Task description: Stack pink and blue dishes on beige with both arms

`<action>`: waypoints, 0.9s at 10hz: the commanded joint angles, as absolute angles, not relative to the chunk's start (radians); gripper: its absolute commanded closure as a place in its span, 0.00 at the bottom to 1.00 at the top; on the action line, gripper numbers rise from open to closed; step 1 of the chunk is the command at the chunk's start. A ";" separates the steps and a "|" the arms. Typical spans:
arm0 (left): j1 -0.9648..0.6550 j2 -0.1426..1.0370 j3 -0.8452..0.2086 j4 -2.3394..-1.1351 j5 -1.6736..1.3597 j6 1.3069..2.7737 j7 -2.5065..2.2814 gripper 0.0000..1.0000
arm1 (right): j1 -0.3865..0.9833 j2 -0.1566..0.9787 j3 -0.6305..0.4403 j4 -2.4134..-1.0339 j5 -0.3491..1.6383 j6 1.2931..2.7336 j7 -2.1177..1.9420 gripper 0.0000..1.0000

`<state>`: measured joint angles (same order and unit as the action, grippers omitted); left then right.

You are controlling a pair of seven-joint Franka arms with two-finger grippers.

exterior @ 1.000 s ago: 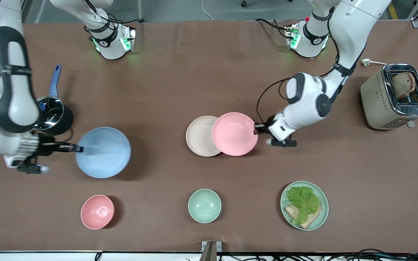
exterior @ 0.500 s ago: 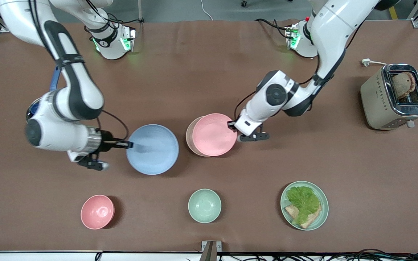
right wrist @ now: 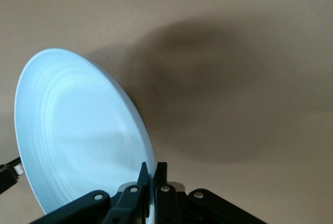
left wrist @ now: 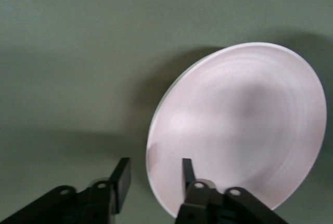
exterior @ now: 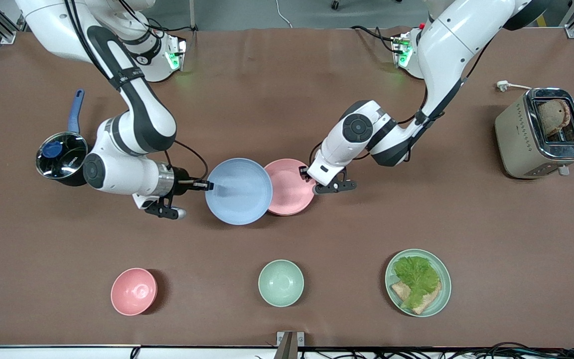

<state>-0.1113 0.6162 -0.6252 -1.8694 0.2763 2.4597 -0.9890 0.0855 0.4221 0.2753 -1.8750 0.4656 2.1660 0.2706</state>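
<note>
Next, I let go of the pale blue plate, still held above the table, with my right gripper, squarely on top of the pale pink plate (exterior: 285,186).
The pale pink plate (exterior: 293,187) (left wrist: 239,125) lies flat at the middle of the table and covers the beige plate, which is hidden under it. My left gripper (exterior: 306,175) (left wrist: 155,166) is open at the pink plate's rim, on the side toward the left arm's end, with one finger on each side of the rim. My right gripper (exterior: 208,185) (right wrist: 153,168) is shut on the rim of the pale blue plate (exterior: 238,191) (right wrist: 78,135). It holds this plate above the table, with the plate's free edge overlapping the pink plate.
A black pot with a blue handle (exterior: 62,155) stands toward the right arm's end. Near the front edge are a pink bowl (exterior: 134,291), a mint bowl (exterior: 281,282) and a mint plate with lettuce and bread (exterior: 418,282). A toaster (exterior: 541,132) stands toward the left arm's end.
My right gripper carried the blue plate toward the middle until it overlaps the pink plate. The left gripper slid the pink plate fully over the beige plate, which no longer shows.
</note>
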 commanded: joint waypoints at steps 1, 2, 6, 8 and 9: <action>-0.101 0.470 -0.580 -1.894 0.291 2.288 -0.874 0.00 | 0.066 0.382 0.342 -1.968 0.483 2.245 0.284 0.99; -0.101 0.384 -0.528 -1.898 0.290 2.205 -0.827 0.00 | 0.067 0.397 0.372 -1.976 0.483 2.296 0.284 0.99; -0.107 0.162 -0.284 -1.882 0.123 2.139 -0.405 0.00 | 0.122 0.486 0.457 -1.980 0.499 2.494 0.367 0.98; -0.101 0.072 -0.171 -1.821 -0.005 2.041 -0.216 0.00 | 0.143 0.526 0.457 -1.979 0.499 2.563 0.365 0.95; -0.101 0.052 -0.119 -1.749 -0.040 1.931 -0.137 0.00 | 0.152 0.549 0.457 -1.977 0.499 2.598 0.365 0.93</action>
